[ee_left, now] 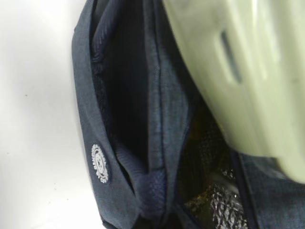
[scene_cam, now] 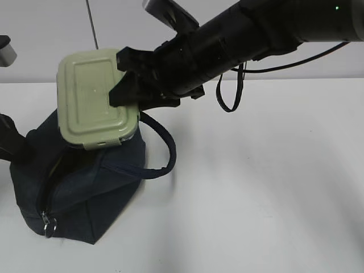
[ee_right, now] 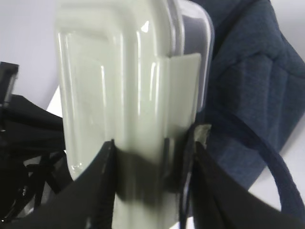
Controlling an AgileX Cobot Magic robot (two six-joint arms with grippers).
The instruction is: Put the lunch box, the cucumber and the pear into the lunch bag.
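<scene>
The lunch box, held just above the bag's open top, will be let go by my right gripper between the navy lunch bag's sides (scene_cam: 78, 161), behind the zipper's ring pull.
My right gripper (scene_cam: 122, 77) is shut on the lunch box (scene_cam: 94, 99), a clear container with a pale green clip lid. It holds the box tilted just above the open top of the navy lunch bag (scene_cam: 85, 193). In the right wrist view the black fingers (ee_right: 95, 181) clamp the box (ee_right: 119, 86) on both sides. The left arm (scene_cam: 8, 136) meets the bag's raised left edge. The left wrist view shows bag fabric (ee_left: 128, 119) bunched at the bottom middle and the box (ee_left: 248, 71) overhead; its fingers are hidden. The cucumber and pear are out of view.
The bag's strap handle (scene_cam: 165, 153) loops out to the right on the white table (scene_cam: 273, 187). The zipper's ring pull (scene_cam: 49, 229) hangs at the bag's front corner. A silvery lining (ee_left: 224, 205) and a dull yellow patch show inside the bag.
</scene>
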